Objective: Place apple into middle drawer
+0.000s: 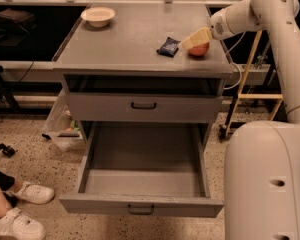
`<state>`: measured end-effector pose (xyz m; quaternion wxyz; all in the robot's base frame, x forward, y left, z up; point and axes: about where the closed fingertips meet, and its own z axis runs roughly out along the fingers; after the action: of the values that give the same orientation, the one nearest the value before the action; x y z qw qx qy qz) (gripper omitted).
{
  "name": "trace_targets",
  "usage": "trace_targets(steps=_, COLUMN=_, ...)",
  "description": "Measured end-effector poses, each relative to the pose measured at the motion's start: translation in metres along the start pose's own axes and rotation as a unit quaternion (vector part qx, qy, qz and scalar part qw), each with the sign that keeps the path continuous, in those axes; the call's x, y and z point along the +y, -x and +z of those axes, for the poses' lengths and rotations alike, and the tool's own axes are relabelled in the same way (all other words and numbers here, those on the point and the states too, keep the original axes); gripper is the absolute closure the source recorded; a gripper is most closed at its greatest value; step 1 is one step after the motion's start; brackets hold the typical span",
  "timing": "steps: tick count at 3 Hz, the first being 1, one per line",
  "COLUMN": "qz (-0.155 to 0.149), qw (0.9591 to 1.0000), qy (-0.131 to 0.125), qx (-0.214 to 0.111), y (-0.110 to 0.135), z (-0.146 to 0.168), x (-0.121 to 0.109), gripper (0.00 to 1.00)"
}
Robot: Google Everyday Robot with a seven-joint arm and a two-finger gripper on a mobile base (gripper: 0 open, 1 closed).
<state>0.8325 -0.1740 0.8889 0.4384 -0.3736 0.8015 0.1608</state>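
Note:
Next, I grip the sides of the orange-red apple (198,50) beside the dark blue snack packet, as it belongs in the middle drawer.
The orange-red apple (201,50) sits on the grey cabinet top (130,39), near its right front corner. My gripper (192,40) reaches in from the right and sits right at the apple's upper left side, partly covering it. The middle drawer (142,159) is pulled wide out below, a long grey tray with low walls and a small dark handle on its front; nothing lies in it.
A dark blue snack packet (168,46) lies just left of the apple. A white bowl (98,16) stands at the back left. A shut drawer front (142,106) sits above the open one. A person's white shoes (20,209) are at the lower left; my white arm (267,179) is at the right.

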Motion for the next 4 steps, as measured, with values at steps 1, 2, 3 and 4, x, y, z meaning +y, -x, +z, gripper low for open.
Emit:
trace_targets(steps=1, qz=0.03, qw=0.9987, qy=-0.023, qx=0.033, y=-0.0307, z=0.0126, x=-0.0207, gripper=0.0)
trace_targets(steps=2, qz=0.036, qw=0.9983, qy=-0.027, qx=0.039, y=-0.036, z=0.0149, x=-0.024, gripper=0.0)
trace_targets(steps=3, qz=0.036, qw=0.9983, qy=-0.027, qx=0.039, y=-0.036, z=0.015, x=-0.0239, gripper=0.19)
trace_targets(steps=4, qz=0.036, qw=0.9983, qy=-0.026, qx=0.039, y=-0.036, z=0.015, x=-0.0239, gripper=0.42)
